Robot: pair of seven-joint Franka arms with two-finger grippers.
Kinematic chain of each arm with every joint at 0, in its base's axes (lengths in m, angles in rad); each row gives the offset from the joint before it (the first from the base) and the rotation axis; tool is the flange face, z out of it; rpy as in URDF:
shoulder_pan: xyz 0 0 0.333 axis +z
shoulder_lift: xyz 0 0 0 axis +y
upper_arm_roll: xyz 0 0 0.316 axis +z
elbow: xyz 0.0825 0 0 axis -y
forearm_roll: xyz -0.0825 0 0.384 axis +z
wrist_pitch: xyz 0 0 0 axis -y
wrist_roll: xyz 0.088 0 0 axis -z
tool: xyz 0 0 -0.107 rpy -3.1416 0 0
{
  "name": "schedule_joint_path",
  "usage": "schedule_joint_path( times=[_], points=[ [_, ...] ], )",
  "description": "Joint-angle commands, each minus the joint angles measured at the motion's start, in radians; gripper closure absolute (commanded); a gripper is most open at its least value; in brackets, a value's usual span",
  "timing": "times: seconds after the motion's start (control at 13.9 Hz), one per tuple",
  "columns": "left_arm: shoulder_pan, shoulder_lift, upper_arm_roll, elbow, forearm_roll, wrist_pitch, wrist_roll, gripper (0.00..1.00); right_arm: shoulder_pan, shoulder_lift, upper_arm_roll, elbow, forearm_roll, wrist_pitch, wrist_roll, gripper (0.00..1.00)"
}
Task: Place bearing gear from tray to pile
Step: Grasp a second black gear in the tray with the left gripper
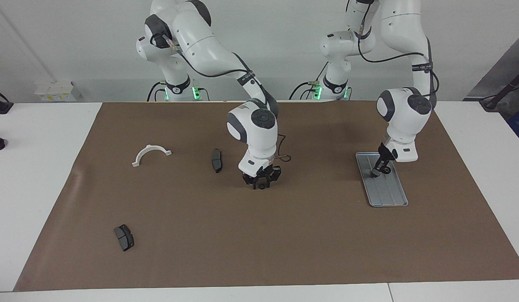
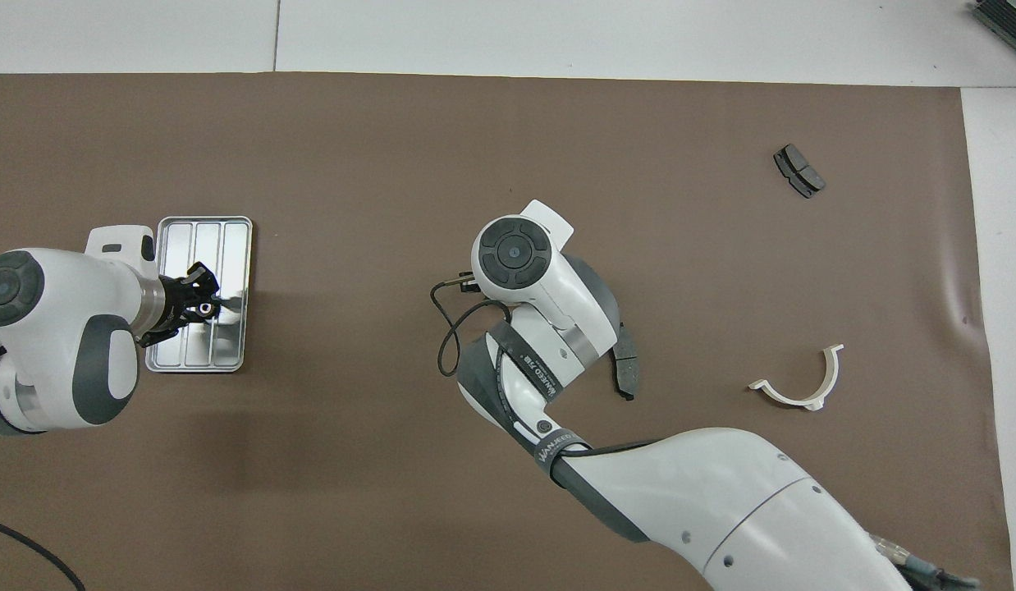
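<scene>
My left gripper will let go of the bearing gear, to rest on the brown mat (image 2: pixel 511 262) at the spot where the wrist of my right gripper is now, once my right arm has moved away.
The silver tray (image 1: pixel 389 197) (image 2: pixel 200 234) lies on the brown mat at the left arm's end. My left gripper (image 1: pixel 376 172) (image 2: pixel 206 308) reaches down into the tray, shut on a small ring-shaped bearing gear (image 2: pixel 204 309). My right gripper (image 1: pixel 260 184) is down at the mat's middle with a small dark piece (image 1: pixel 263 186) at its tips; its own wrist hides it in the overhead view. The pile lies scattered toward the right arm's end: a white half-ring bracket (image 1: pixel 151 154) (image 2: pixel 799 382) and two dark brake pads (image 1: pixel 216 160) (image 1: pixel 124 237).
One brake pad (image 2: pixel 625 369) lies just beside the right wrist; the other (image 2: pixel 798 171) sits far from the robots near the mat's edge. A thin cable (image 1: pixel 282 158) loops off the right wrist. White table (image 1: pixel 41 176) surrounds the mat.
</scene>
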Motion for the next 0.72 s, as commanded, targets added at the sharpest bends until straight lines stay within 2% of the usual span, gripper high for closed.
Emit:
schedule_joint_path(
  times=[0.0,0.14,0.22,0.43,0.65],
  points=[
    [-0.030,-0.002,-0.002,0.156,0.082,-0.179,0.020,1.00,-0.012,-0.008,0.013,-0.016,-0.011,-0.002,0.029,0.72],
    [-0.071,-0.004,-0.005,0.241,0.096,-0.268,0.077,1.00,-0.017,-0.008,0.013,-0.010,-0.011,-0.011,0.029,0.97],
    [-0.097,-0.004,-0.005,0.272,0.096,-0.299,0.110,1.00,-0.020,-0.008,0.013,-0.007,-0.012,-0.014,0.029,1.00],
    [-0.190,-0.004,-0.008,0.315,0.092,-0.338,0.111,1.00,-0.049,-0.008,0.013,0.025,-0.012,-0.048,0.006,1.00],
    [-0.266,-0.004,-0.010,0.312,0.082,-0.312,0.105,1.00,-0.124,-0.017,0.015,0.042,-0.008,-0.083,-0.116,1.00]
  ],
)
